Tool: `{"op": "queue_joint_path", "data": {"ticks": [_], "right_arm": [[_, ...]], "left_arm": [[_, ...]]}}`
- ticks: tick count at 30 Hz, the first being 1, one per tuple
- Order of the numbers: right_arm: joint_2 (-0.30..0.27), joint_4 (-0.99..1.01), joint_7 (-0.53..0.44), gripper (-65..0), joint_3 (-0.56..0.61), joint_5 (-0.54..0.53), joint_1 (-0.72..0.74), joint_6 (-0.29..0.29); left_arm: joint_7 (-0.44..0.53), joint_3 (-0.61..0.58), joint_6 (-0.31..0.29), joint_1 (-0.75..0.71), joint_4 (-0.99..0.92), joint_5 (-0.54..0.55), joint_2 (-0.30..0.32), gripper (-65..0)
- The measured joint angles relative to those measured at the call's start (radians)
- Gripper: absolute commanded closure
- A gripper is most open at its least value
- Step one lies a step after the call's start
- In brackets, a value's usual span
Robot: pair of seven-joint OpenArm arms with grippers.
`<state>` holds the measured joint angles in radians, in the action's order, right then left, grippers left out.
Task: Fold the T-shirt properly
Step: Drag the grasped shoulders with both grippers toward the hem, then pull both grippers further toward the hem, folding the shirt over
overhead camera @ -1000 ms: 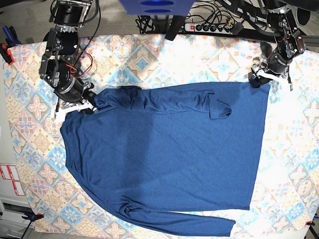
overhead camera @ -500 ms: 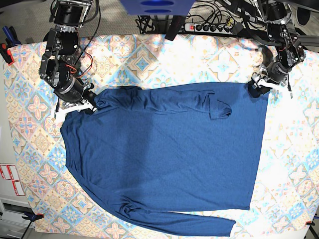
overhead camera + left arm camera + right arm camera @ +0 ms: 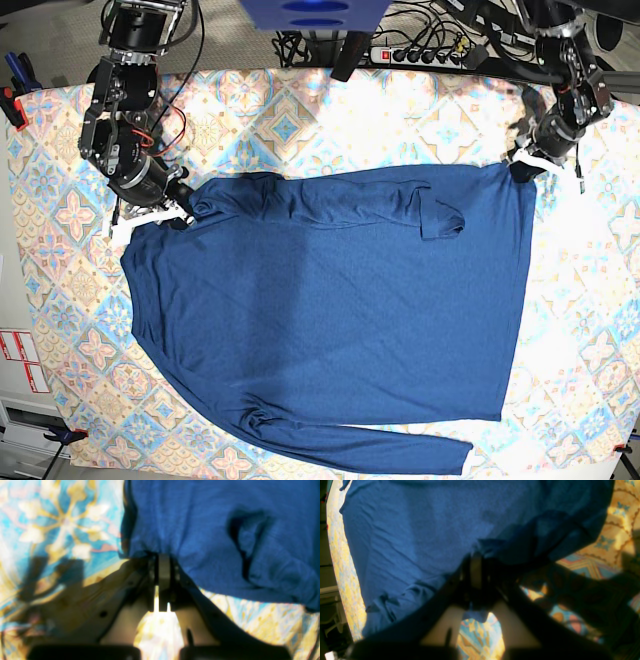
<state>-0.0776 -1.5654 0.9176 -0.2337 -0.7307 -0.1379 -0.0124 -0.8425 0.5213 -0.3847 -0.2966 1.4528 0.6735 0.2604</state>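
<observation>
I will let go of the shoulder fabric with my right gripper on the T-shirt's flat body, partway down (image 3: 199,312) toward the bottom sleeve.
The dark blue T-shirt (image 3: 330,300) lies spread flat on the tile-print cloth, one long sleeve folded across its upper part and the other lying along the bottom edge. At the shirt's top right corner, my left gripper (image 3: 522,168) is shut on the fabric edge. The left wrist view shows that gripper (image 3: 162,562) with jaws together, pinching the T-shirt (image 3: 212,530). At the top left corner, my right gripper (image 3: 183,212) holds the shoulder area. In the right wrist view it (image 3: 475,562) is shut on bunched T-shirt (image 3: 420,530) fabric.
The pastel tile-print cloth (image 3: 300,110) covers the table. A power strip (image 3: 420,52) with cables lies behind the far edge. A blue object (image 3: 315,15) hangs at top centre. Red-and-white labels (image 3: 20,360) sit off the left edge.
My left gripper has closed on the shirt's top right corner, after standing open there. The right gripper has stayed shut and still at the top left corner.
</observation>
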Motion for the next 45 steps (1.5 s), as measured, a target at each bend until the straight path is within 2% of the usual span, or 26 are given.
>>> {"op": "queue_joint_path", "data": {"ticks": [3,7,14,20,24,27,32,36,45], "right_arm": [[0.0,0.0,0.001,-0.2,0.0,0.001,0.0,0.0],[0.0,-0.001,0.0,-0.2,0.0,0.0,0.0,0.0],[0.0,0.005,0.0,-0.2,0.0,0.006,0.033,0.0],[0.0,0.014,-0.011,-0.2,0.0,-0.003,0.125,0.004],[0.001,0.092,0.0,-0.2,-0.005,0.008,0.153,0.0],[0.0,0.135,-0.005,-0.2,-0.01,0.007,0.185,0.0],[-0.001,0.209,-0.006,-0.2,-0.01,0.004,0.249,0.0],[0.0,0.281,-0.05,-0.2,-0.01,0.004,0.288,0.0],[-0.001,0.35,-0.068,-0.3,-0.01,0.008,0.381,-0.001]], "left_arm": [[-0.001,0.004,0.001,-0.044,0.09,0.0,0.0,0.0],[0.001,0.005,-0.001,-0.031,0.122,-0.001,0.0,0.0],[-0.001,0.006,0.006,0.131,0.119,-0.011,-0.001,0.0],[-0.006,0.006,0.046,0.276,-0.02,-0.018,0.0,0.0],[0.009,0.008,0.046,0.354,-0.112,-0.013,0.005,0.0],[0.067,0.009,0.045,0.401,-0.183,-0.013,0.003,0.0],[0.076,0.008,0.048,0.473,-0.294,-0.016,0.01,0.0],[0.142,0.004,0.047,0.492,-0.327,-0.013,0.029,0.0],[0.144,0.005,0.047,0.531,-0.385,-0.013,0.037,0.0]]}}
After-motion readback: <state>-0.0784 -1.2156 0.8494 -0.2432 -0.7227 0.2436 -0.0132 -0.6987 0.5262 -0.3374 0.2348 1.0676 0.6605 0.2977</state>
